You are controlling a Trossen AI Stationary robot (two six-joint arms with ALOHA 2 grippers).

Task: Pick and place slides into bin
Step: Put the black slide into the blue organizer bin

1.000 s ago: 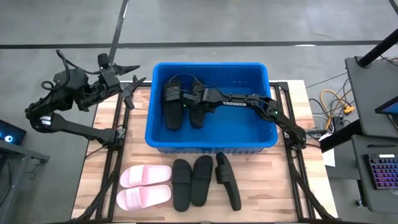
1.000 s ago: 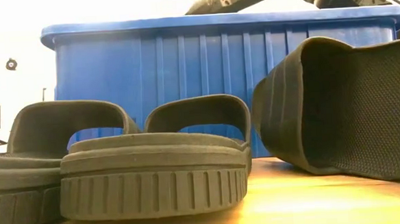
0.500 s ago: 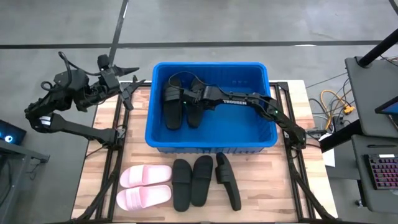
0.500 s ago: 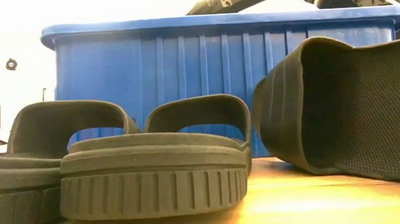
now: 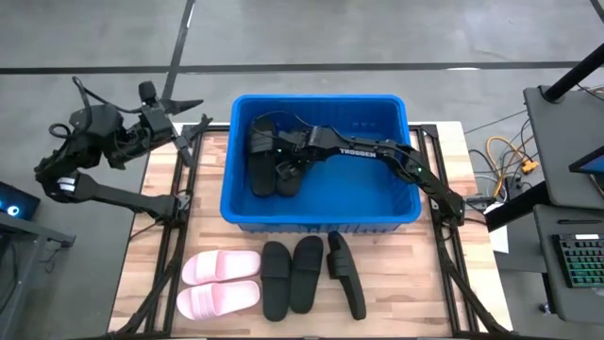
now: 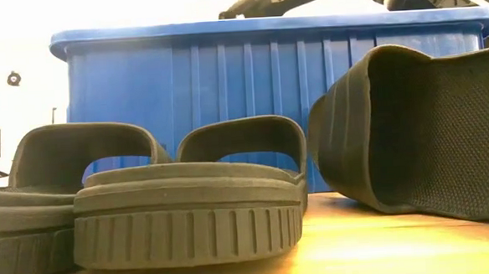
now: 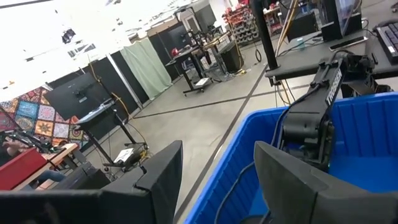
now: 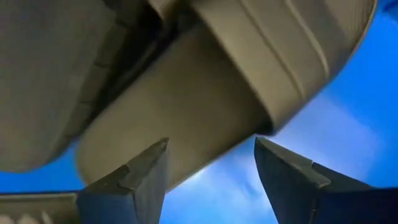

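My right gripper is to pinch the second slide's strap (image 8: pixel 264 109) and move that slide clear, because the second black slide crowds the first black slide's side in the bin.
The blue bin (image 5: pixel 321 225) stands on the far half of the wooden table. Two black slides (image 5: pixel 261 165) (image 5: pixel 288 178) lie side by side on its floor at the left end. My right gripper (image 5: pixel 283 151) reaches into the bin from the right. It stands open just over the second slide (image 8: pixel 186 93), with the blue floor showing between its fingers (image 8: pixel 211 143). My left gripper (image 5: pixel 189 132) hangs open and empty beyond the bin's far left corner (image 7: pixel 217 162). A pale pink pair (image 5: pixel 219 283) and three black slides (image 5: pixel 307 274) rest on the table in front of the bin.
Of the three black slides in front of the bin, two (image 6: pixel 185 207) lie sole down and the right one (image 6: pixel 420 136) lies on its side. The bin's right half is bare floor (image 5: pixel 368 179). Cables and a desk (image 5: pixel 566 142) stand off the table's right edge.
My right gripper has moved a little toward the bin's left end. The second black slide has gone with it and now lies close beside the first on the bin's floor. My left arm has drawn slightly toward the table's left.
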